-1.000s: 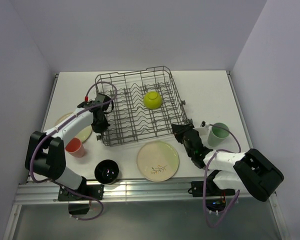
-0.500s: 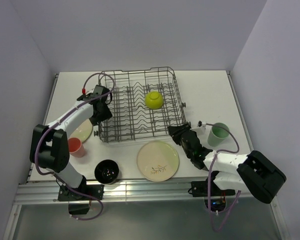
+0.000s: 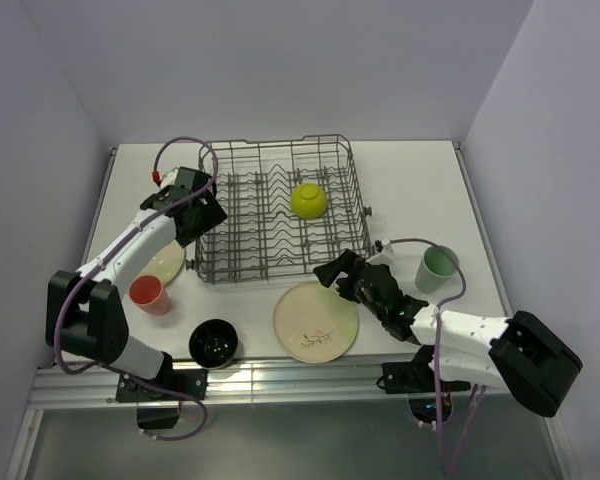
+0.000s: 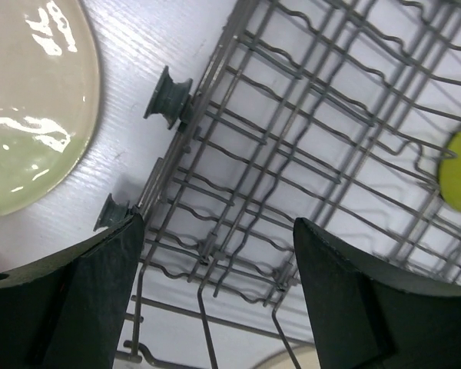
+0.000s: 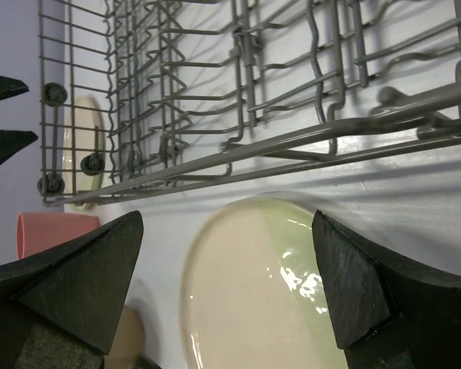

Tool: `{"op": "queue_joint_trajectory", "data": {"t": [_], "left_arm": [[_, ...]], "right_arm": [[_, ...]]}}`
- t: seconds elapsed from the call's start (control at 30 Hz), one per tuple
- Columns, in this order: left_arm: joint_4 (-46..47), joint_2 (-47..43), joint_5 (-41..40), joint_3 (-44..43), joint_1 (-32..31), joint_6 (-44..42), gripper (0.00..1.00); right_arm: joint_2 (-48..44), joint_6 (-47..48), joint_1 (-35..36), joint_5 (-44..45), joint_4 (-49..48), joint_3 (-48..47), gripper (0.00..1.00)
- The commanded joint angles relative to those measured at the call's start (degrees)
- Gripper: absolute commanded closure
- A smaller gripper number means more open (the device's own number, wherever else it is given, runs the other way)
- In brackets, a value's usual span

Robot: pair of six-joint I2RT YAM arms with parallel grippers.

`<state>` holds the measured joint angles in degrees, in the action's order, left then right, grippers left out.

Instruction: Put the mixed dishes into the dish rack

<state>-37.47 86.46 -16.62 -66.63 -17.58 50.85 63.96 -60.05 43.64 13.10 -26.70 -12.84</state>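
Note:
Next, I close my right gripper on the rim [image 3: 236, 342] of the black bowl, on the side facing the large sprig plate.
The grey wire dish rack [image 3: 276, 144] stands at the table's middle back, with the lime-green bowl [image 3: 308, 200] upside down inside it. My left gripper [image 3: 206, 214] hovers open over the rack's left rim [image 4: 207, 84] and holds nothing. The small cream plate [image 3: 166, 263] lies to the left of the rack, partly under the arm. My right gripper [image 3: 338, 280] stands open just over the far edge of the large sprig plate [image 3: 315, 320], below the rack's front rail [image 5: 215, 150]. The plate [image 5: 253, 300] shows between its fingers [image 5: 69, 284]. The coral-pink cup [image 3: 148, 294], black bowl [image 3: 215, 343] and mint-green cup [image 3: 437, 267] stand on the table.
The white table [image 3: 410, 180] is walled at the back and on both sides. The rack's small grey wheels [image 4: 169, 96] rest on the table by its left rim. The right arm's cable [image 3: 420, 243] loops over towards the mint-green cup.
The rack has swung from tilted to square with the table. Both grippers have opened and let go of its rim. The right gripper has moved left over the large plate.

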Motion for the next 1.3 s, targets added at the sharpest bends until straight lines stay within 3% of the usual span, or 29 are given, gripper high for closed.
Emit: {"op": "queue_joint_trajectory", "data": {"t": [0.0, 0.2, 0.43, 0.7, 0.9, 1.27], "left_arm": [[1.44, -4.36, 2.56, 0.71, -0.61, 1.01, 0.15], [-0.49, -8.76, 0.81, 3.26, -0.70, 2.23, 0.14], [-4.27, -14.90, -1.83, 4.93, -0.70, 6.00, 0.14], [-10.95, -28.08, -1.57, 2.83, -0.79, 6.63, 0.12], [-14.11, -34.77, 1.68, 1.07, -0.79, 5.40, 0.12], [-12.98, -37.85, 5.72, 4.93, -0.79, 3.73, 0.12]], "right_arm": [[-5.33, 5.46, 0.48, 0.08, 3.83, -0.61, 0.02], [-12.28, 9.68, 1.45, -1.93, 12.44, -3.41, 0.02], [-9.66, 8.99, 11.01, 0.59, 20.97, -12.45, 0.03], [8.79, 8.37, 25.60, 3.06, 30.47, -30.38, 0.05], [23.56, 8.46, 31.32, 2.36, 36.27, -43.82, 0.12], [32.97, 9.51, 35.02, 0.96, 38.56, -50.17, 0.25]]}}
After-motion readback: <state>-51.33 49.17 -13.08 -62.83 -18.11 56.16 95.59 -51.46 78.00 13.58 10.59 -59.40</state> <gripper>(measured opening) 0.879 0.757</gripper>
